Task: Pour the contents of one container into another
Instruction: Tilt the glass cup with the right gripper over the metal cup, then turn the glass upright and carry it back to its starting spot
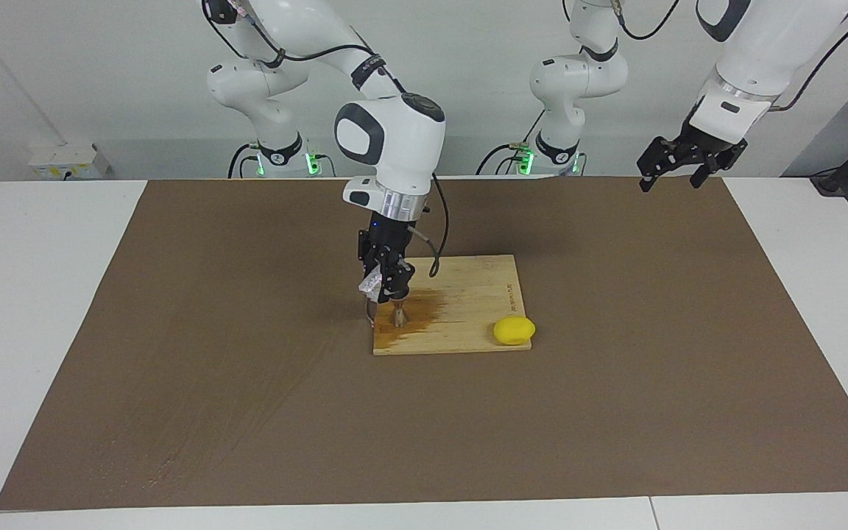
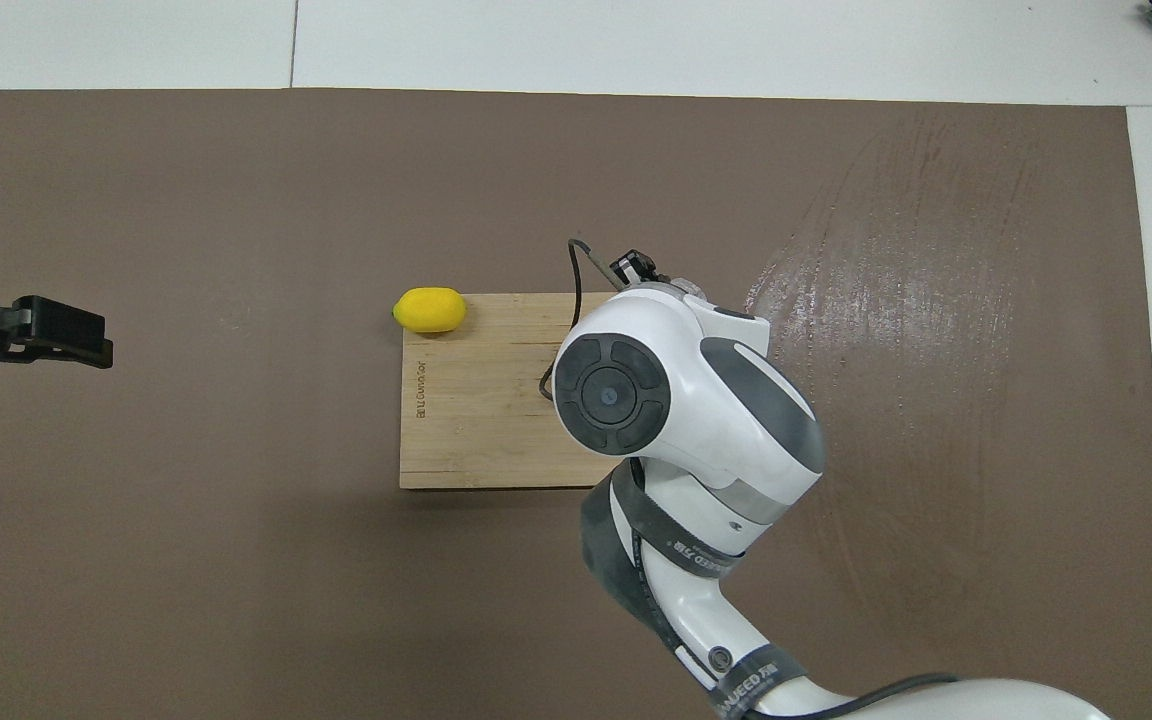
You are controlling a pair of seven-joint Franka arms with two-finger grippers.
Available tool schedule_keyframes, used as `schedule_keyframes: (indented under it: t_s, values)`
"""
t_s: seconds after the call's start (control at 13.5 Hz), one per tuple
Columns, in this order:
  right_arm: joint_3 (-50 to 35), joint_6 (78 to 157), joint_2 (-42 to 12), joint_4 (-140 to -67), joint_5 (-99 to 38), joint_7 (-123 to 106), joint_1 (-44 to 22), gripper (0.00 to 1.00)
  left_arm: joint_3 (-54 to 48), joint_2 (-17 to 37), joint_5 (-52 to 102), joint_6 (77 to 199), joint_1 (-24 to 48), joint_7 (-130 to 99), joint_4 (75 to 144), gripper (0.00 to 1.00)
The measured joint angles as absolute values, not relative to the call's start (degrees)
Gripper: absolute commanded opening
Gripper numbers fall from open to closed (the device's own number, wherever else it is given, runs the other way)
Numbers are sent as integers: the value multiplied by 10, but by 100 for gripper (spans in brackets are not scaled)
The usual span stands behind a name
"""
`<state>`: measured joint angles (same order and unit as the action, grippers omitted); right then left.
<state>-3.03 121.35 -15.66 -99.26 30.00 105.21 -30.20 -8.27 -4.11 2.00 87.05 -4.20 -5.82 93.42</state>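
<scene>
Next, my right gripper puts the clear plastic cup down among the wet streaks on the brown mat (image 2: 873, 342). The cup is now tilted just above the jigger.
My right gripper (image 1: 387, 289) is shut on the small clear plastic cup (image 1: 371, 284) and holds it tilted just above the steel jigger (image 1: 399, 316). The jigger stands upright on the wooden board (image 1: 472, 294), near the board's corner toward the right arm's end. In the overhead view the right arm's wrist hides the jigger, and only a sliver of the cup (image 2: 696, 291) shows. My left gripper (image 1: 678, 163) is open and empty and waits in the air over the mat's edge at the left arm's end (image 2: 56, 330).
A yellow lemon (image 1: 514, 330) lies at the board's farther corner toward the left arm's end (image 2: 429, 309). A dark wet stain (image 1: 431, 305) spreads over the board around the jigger. Wet streaks (image 2: 896, 290) mark the brown mat toward the right arm's end.
</scene>
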Motion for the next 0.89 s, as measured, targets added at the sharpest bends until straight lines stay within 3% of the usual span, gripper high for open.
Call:
schedule_keyframes:
  t_s: [0.59, 0.89]
  values:
    - [-29, 1219, -159, -987, 116, 1053, -239, 0, -83, -41, 20, 871, -42, -58, 934, 100]
    - [-28, 1251, -168, -1008, -23, 995, -160, 0, -83, -41, 20, 871, -42, -58, 934, 100]
